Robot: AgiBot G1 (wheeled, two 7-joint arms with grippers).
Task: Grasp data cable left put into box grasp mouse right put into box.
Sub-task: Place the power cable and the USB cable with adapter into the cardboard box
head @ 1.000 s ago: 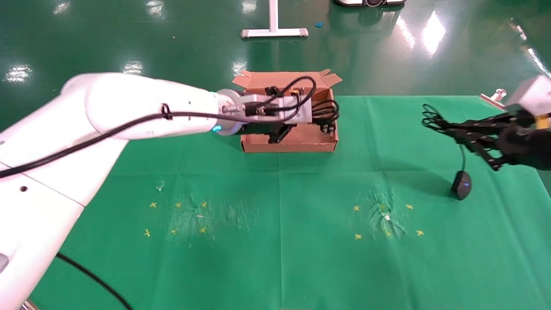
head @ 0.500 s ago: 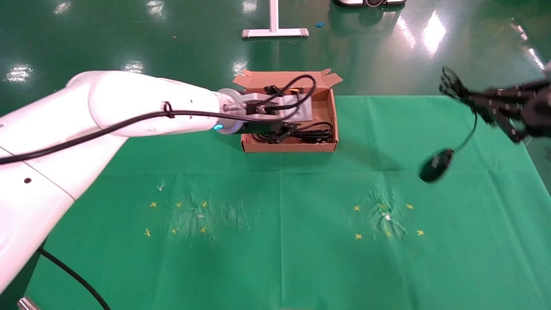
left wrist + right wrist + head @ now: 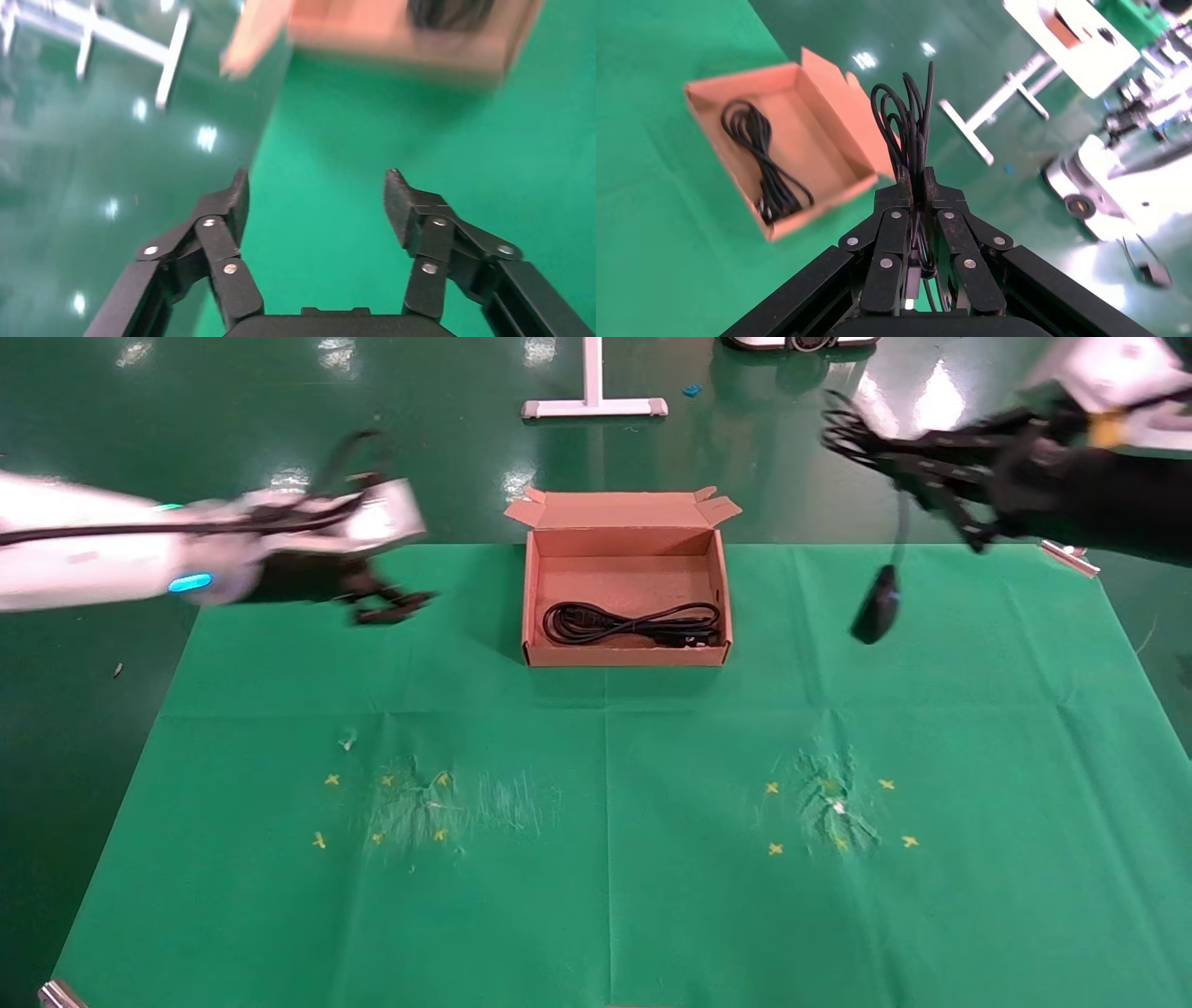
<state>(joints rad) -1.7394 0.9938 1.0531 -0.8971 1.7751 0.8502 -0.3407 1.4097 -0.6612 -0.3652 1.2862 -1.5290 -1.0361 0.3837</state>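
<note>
My right gripper is to release the black mouse on the coiled black data cable (image 3: 604, 623) (image 3: 755, 140) by the near side of the box.
The brown cardboard box (image 3: 533, 607) sits at the table's far middle, with the coiled black data cable (image 3: 633, 621) lying inside. The box (image 3: 828, 119) and cable (image 3: 765, 161) also show in the right wrist view. My right gripper (image 3: 894, 453) is shut on the mouse's coiled cord (image 3: 905, 119), high at the far right. The black mouse (image 3: 875, 605) hangs below on its cord, above the cloth right of the box. My left gripper (image 3: 396, 603) is open and empty, left of the box; its jaws (image 3: 316, 200) stand wide apart over green cloth.
A green cloth (image 3: 605, 822) with yellow cross marks covers the table. A white stand's base (image 3: 593, 407) rests on the floor behind the box. The box's blurred edge (image 3: 393, 42) shows in the left wrist view.
My left gripper has left the box and swung left, with the data cable left inside. My right gripper has risen and moved left toward the box, lifting the mouse off the cloth.
</note>
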